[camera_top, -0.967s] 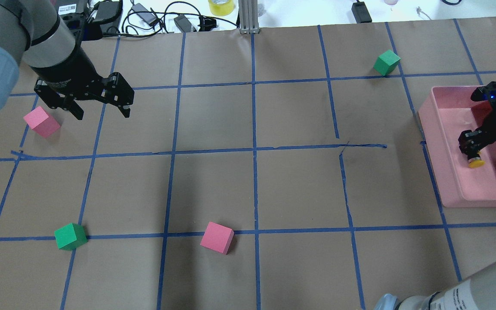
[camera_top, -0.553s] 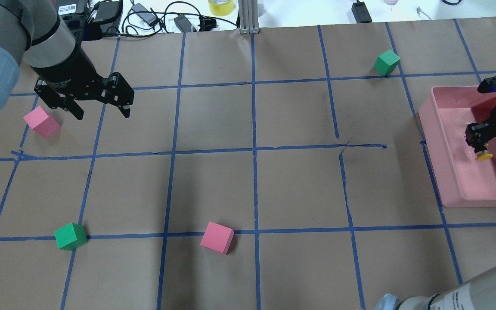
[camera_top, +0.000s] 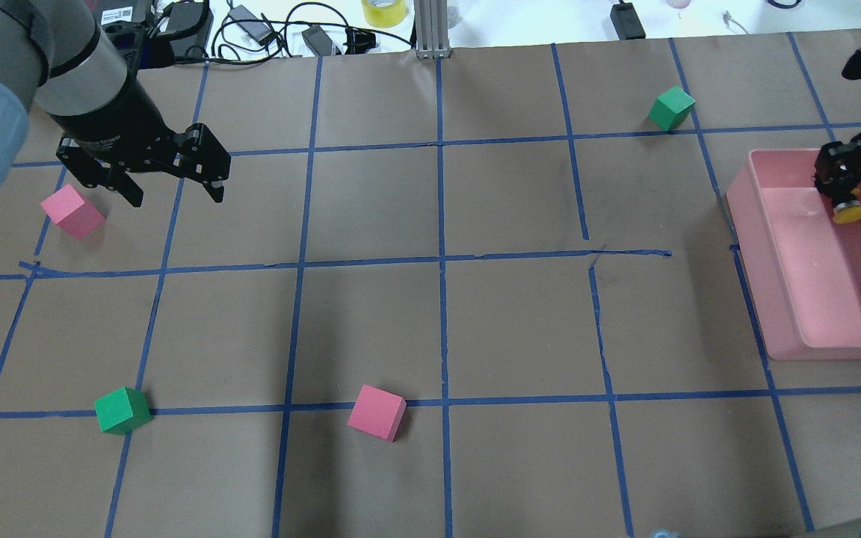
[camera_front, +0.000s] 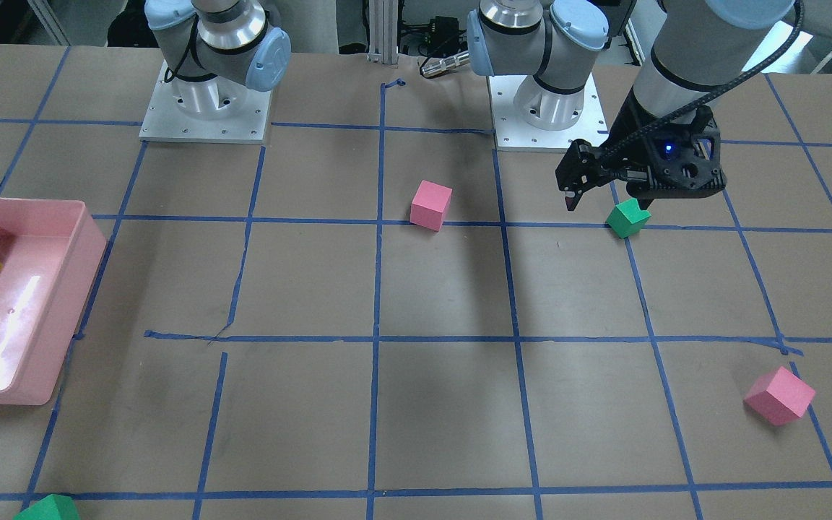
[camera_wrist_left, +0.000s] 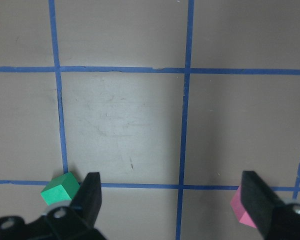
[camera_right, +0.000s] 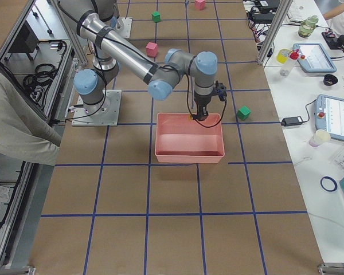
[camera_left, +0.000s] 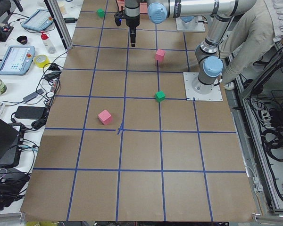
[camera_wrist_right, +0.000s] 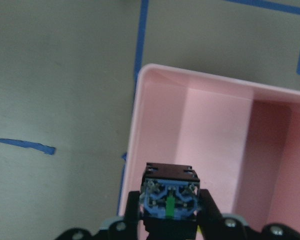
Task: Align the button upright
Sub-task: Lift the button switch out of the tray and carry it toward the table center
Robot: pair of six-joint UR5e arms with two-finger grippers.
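Note:
The robot's right gripper will release the button beside the blue tape crossing in the middle of the table (camera_front: 388, 347).
The button (camera_top: 849, 214) has a yellow cap pointing sideways, toward the front of the table, and a black body. My right gripper (camera_top: 841, 191) is shut on it and holds it above the far end of the pink bin (camera_top: 812, 314). In the right wrist view the button's blue terminal base (camera_wrist_right: 169, 197) faces the camera between the fingers, over the bin (camera_wrist_right: 140, 125). My left gripper (camera_top: 173, 190) is open and empty above the table, to the right of a pink cube (camera_top: 72, 211). In the left wrist view its fingers (camera_wrist_left: 90, 195) are spread wide, with a green cube by the left one and a pink cube by the right one.
A green cube (camera_top: 122, 410) and a pink cube (camera_top: 377, 412) lie near the front of the table. Another green cube (camera_top: 671, 108) lies at the back right, left of the bin. Blue tape lines grid the brown paper. Cables and a tape roll (camera_top: 383, 11) lie beyond the far edge.
My right gripper has lifted the button and carried it from the middle of the bin toward the bin's far end. My left arm has barely moved.

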